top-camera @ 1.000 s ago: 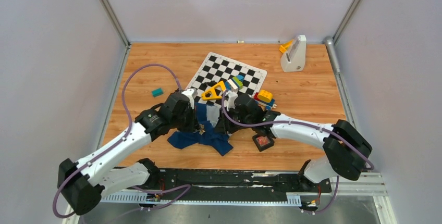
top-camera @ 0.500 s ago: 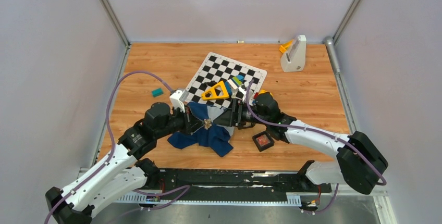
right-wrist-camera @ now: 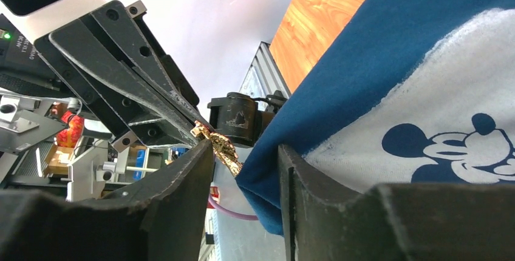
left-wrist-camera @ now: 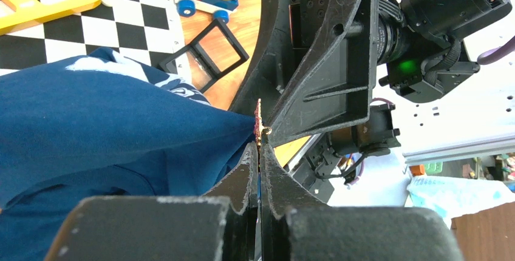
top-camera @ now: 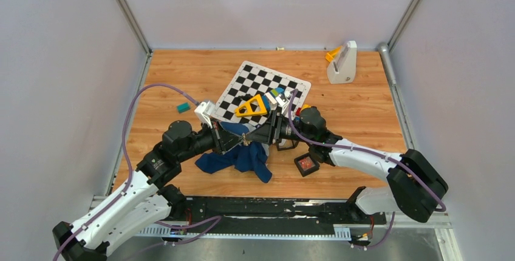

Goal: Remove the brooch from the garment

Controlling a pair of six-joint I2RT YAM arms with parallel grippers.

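The fold of the garment hangs on the brooch in my left gripper, so I should use my right gripper to pinch the fold (right-wrist-camera: 263, 177) beside the brooch and pull it off.
The navy garment (top-camera: 243, 159) lies on the wood in front of the checkered mat, with its middle pulled up into a fold. The brooch (top-camera: 245, 140) sits at the top of that fold. It looks gold-orange in the right wrist view (right-wrist-camera: 223, 147) and shows edge-on in the left wrist view (left-wrist-camera: 257, 121). My left gripper (top-camera: 240, 142) (left-wrist-camera: 259, 145) comes from the left and is shut on the brooch's outer end. My right gripper (top-camera: 251, 138) (right-wrist-camera: 246, 149) comes from the right, open, with the brooch and the fold of the garment (right-wrist-camera: 376, 61) between its fingers.
The checkered mat (top-camera: 285, 85) holds a yellow triangle (top-camera: 252, 106) and toy blocks (top-camera: 308, 112). A small black square box with a red inside (top-camera: 306, 164) sits at the right of the garment. A teal block (top-camera: 183, 107) lies at the left, a white stand (top-camera: 343, 62) at the back right.
Both grippers have tipped from pointing down to level and now meet tip to tip. The garment's middle has been drawn up off the table with the brooch.
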